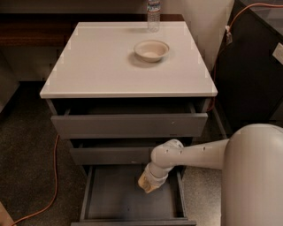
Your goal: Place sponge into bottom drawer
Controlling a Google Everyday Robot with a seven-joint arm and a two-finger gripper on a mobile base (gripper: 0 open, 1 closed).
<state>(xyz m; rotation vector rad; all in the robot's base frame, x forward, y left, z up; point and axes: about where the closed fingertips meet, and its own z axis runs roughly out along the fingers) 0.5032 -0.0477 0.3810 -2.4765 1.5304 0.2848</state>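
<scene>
The gripper needs to release the sponge on the middle of the bottom drawer's grey bottom (131,197).
The bottom drawer (115,198) of the white-topped cabinet is pulled out, showing its shallow grey tray. My gripper (149,185) points down over the right middle of that tray, at the end of the white arm reaching in from the right. It is shut on the small tan sponge, which sticks out below the wrist, still well above the tray floor. The gripper hides part of the sponge.
The two upper grey drawers (128,125) stand slightly ajar above my arm. A white bowl (151,50) and a water bottle (153,9) sit on the cabinet top. An orange cable (55,176) runs along the floor at left. A dark cabinet (252,66) stands at right.
</scene>
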